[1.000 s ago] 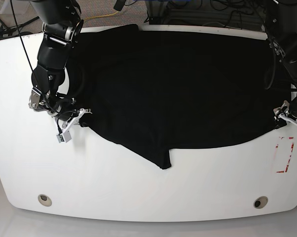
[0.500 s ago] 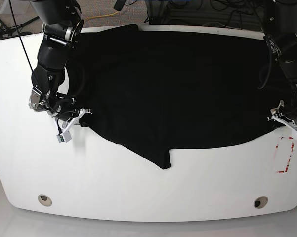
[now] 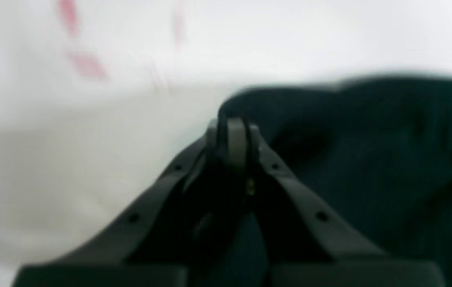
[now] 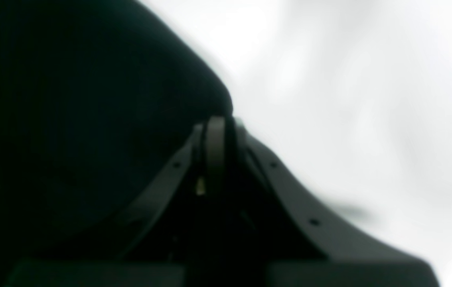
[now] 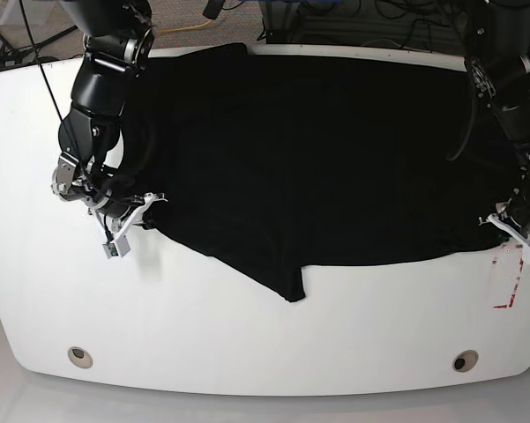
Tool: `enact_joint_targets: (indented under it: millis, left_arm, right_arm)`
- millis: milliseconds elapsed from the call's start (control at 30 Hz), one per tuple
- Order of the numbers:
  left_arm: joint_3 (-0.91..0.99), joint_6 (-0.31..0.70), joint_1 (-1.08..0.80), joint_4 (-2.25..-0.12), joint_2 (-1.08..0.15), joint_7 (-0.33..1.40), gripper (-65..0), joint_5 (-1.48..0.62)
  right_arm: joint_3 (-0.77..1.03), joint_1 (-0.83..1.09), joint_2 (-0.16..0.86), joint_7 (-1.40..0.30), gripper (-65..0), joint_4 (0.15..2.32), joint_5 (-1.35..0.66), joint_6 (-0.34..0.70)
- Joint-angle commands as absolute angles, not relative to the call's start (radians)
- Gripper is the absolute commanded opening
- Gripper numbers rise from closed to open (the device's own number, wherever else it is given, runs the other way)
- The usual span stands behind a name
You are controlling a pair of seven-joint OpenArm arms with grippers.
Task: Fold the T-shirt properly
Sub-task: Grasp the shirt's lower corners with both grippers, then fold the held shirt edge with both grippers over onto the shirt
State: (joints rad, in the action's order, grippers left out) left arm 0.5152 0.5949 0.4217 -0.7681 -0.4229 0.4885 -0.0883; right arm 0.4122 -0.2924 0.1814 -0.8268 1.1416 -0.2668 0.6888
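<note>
Next, my left gripper lets go of the T-shirt's front edge on the back half of the black T-shirt (image 5: 497, 129), near its side.
The black T-shirt (image 5: 317, 159) lies spread across the white table (image 5: 247, 352), with one sleeve pointing toward the front edge. Its sun print is out of sight. My left gripper (image 5: 510, 226) is at the shirt's right edge. In the left wrist view the left gripper (image 3: 231, 133) is shut, pinching the edge of the fabric (image 3: 369, 159). My right gripper (image 5: 132, 220) is at the shirt's left edge. In the right wrist view the right gripper (image 4: 216, 127) is shut on the rim of the fabric (image 4: 70, 119).
A red tape mark (image 5: 509, 280) lies on the table just in front of the left gripper and shows blurred in the left wrist view (image 3: 86, 63). Two round holes (image 5: 80, 356) (image 5: 464, 360) sit near the front edge. Cables (image 5: 362, 26) lie behind the table.
My left gripper has shifted a little toward the front edge and the red tape mark, keeping the shirt's right edge. My right gripper has stayed almost in place.
</note>
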Motion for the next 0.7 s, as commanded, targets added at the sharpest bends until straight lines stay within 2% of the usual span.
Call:
enact_joint_targets:
  millis: [0, 100, 267, 500, 667]
  left_arm:
    - [0.464, 0.598, 0.455, -0.865, -0.45, 0.464, -64.4, -0.107]
    - [0.427, 0.608, 0.456, -0.906, -0.456, 0.464, -64.4, -0.113]
    - [0.412, 0.698, 0.456, -1.004, -0.456, 0.493, -64.4, -0.107]
    - [0.42, 0.698, 0.449, -1.159, -0.452, 0.638, -64.4, -0.113]
    - [0.447, 0.698, 0.383, -1.325, -0.446, 0.75, -64.4, -0.114]
  right_arm:
    - [0.412, -0.329, 0.196, -0.803, -65.0, 1.201, -0.288, 0.694]
    - [0.412, -0.361, 0.2, -0.831, -65.0, 1.201, -0.288, 0.694]
    - [0.412, -0.364, 0.22, -0.88, -65.0, 1.313, -0.291, 0.694]
    - [0.412, -0.351, 0.226, -1.004, -65.0, 1.5, -0.294, 0.697]
    - [0.412, -0.294, 0.228, -1.026, -65.0, 1.624, -0.295, 0.698]
